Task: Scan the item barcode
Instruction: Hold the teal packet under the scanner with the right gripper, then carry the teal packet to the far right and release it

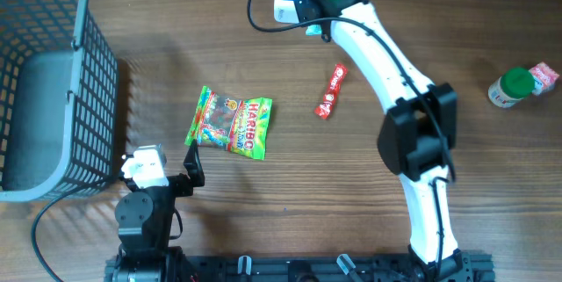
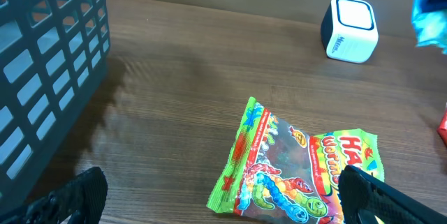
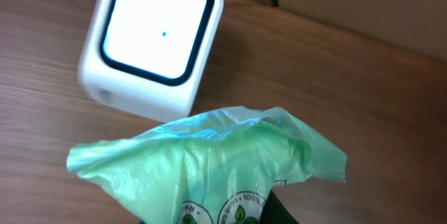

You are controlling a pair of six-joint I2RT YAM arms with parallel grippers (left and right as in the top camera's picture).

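Note:
My right gripper is going to let go of the green plastic bag on the table (image 1: 505, 37) just past the green-capped bottle. The bag is now held by the scanner's window.
The white barcode scanner (image 3: 150, 39) with its black-rimmed window stands at the table's far edge (image 1: 288, 1). My right gripper (image 1: 309, 11) is shut on a thin green plastic bag (image 3: 209, 161) printed with leaf logos. It holds the bag just in front of and above the scanner's window. The bag hides most of the right fingers; one dark finger (image 3: 283, 211) shows below it. No barcode shows on the bag. My left gripper (image 2: 222, 206) hangs open near the front left, well above the table, with nothing held.
A Haribo gummy bag (image 1: 231, 124) lies mid-table, partly between my left fingers in the left wrist view. A red candy bar (image 1: 331, 90) lies right of it. A green-capped bottle (image 1: 512, 87) is far right. A grey basket (image 1: 83, 62) fills the left side.

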